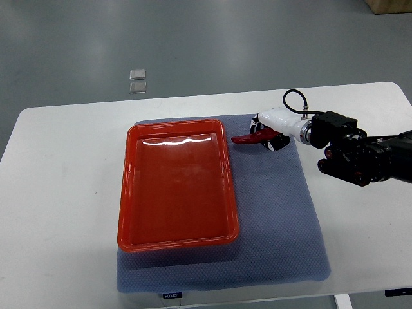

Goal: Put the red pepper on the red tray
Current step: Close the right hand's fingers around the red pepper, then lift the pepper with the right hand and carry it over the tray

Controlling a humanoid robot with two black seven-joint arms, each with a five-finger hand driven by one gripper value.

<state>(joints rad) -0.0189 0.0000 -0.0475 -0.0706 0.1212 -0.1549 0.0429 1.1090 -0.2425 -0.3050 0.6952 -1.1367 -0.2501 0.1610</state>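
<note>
The robot's right gripper needs to put the red pepper down inside the far end of the red tray (177, 149).
A red tray (177, 187) lies empty on a grey-blue mat (277, 212), left of centre. The red pepper (248, 138) is a slim dark-red chilli just right of the tray's far right corner. My right hand (270, 132), white with black fingertips, comes in from the right edge and is shut on the red pepper, whose tip sticks out to the left toward the tray. Whether the pepper touches the mat cannot be told. The left arm is out of view.
The mat lies on a white table (58, 193). My right arm's black forearm (367, 158) hangs over the table's right side. Two small clear squares (138, 80) lie on the grey floor beyond the table's far edge.
</note>
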